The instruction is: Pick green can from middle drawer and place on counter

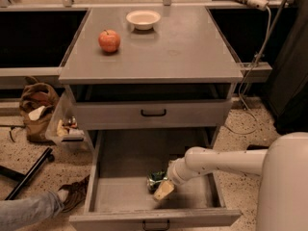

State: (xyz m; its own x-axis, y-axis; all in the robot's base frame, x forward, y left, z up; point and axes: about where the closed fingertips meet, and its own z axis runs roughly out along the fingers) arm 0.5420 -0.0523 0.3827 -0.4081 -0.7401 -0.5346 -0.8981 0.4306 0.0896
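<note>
The robot's gripper should close on the green can's end (162, 181) nearest the white arm, inside the open middle drawer.
The green can (156, 179) lies on the floor of the open middle drawer (120, 196), near the drawer's front middle. My gripper (162, 187) reaches into the drawer from the right on a white arm and sits right at the can, its pale fingertip (164, 190) just in front of it. The counter (183, 47) is the broad grey top of the cabinet above.
A red apple (109, 40) and a white bowl (143, 19) sit on the counter's back left. A shut drawer with a black handle (153, 113) is above the open one. A brown bag (36, 110), a clear bin (67, 126) and a person's leg and shoe (72, 196) are at the left on the floor.
</note>
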